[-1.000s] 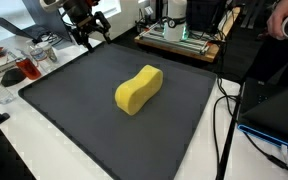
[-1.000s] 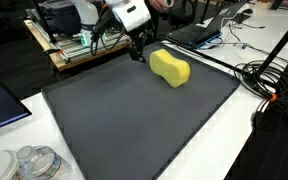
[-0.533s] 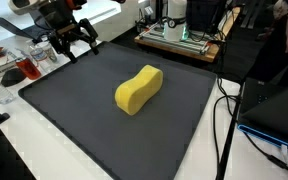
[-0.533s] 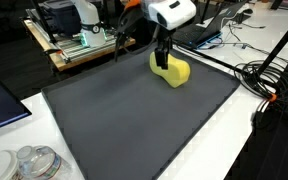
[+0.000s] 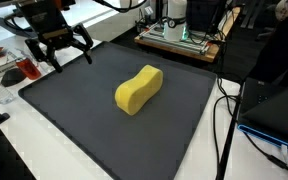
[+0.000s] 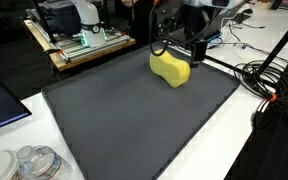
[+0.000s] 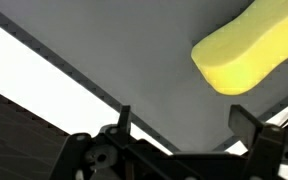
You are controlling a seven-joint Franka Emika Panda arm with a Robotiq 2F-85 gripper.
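The sponge's far end point(image 5: 149, 77) point(image 7: 234, 62), the one toward the wooden board, will be gripped by my gripper, and the rest of the yellow sponge will stick out.
A yellow, peanut-shaped sponge point(image 5: 138, 89) lies on the dark grey mat point(image 5: 94, 125), a little toward its far side. It shows in both exterior views, with the sponge point(image 6: 171, 68) near the mat's point(image 6: 134, 120) far edge. My gripper point(image 5: 72, 60) hangs open above the mat's edge, apart from the sponge and empty. From the opposite side the gripper point(image 6: 174, 48) appears just above and behind the sponge. In the wrist view the sponge point(image 7: 252, 52) sits at the upper right, beyond the two spread fingers point(image 7: 123, 118) of the gripper point(image 7: 184, 120).
Clear plastic cups and a red item point(image 5: 19, 72) crowd the white table beside the mat. A wooden board with equipment point(image 5: 179, 35) stands behind it. Cables point(image 5: 224, 110) and a laptop point(image 5: 274, 110) lie alongside. A plastic container point(image 6: 34, 162) sits near the front corner.
The gripper has swung along the mat's far edge, ending near the sponge's side of the mat. It stayed open. The sponge has not moved.
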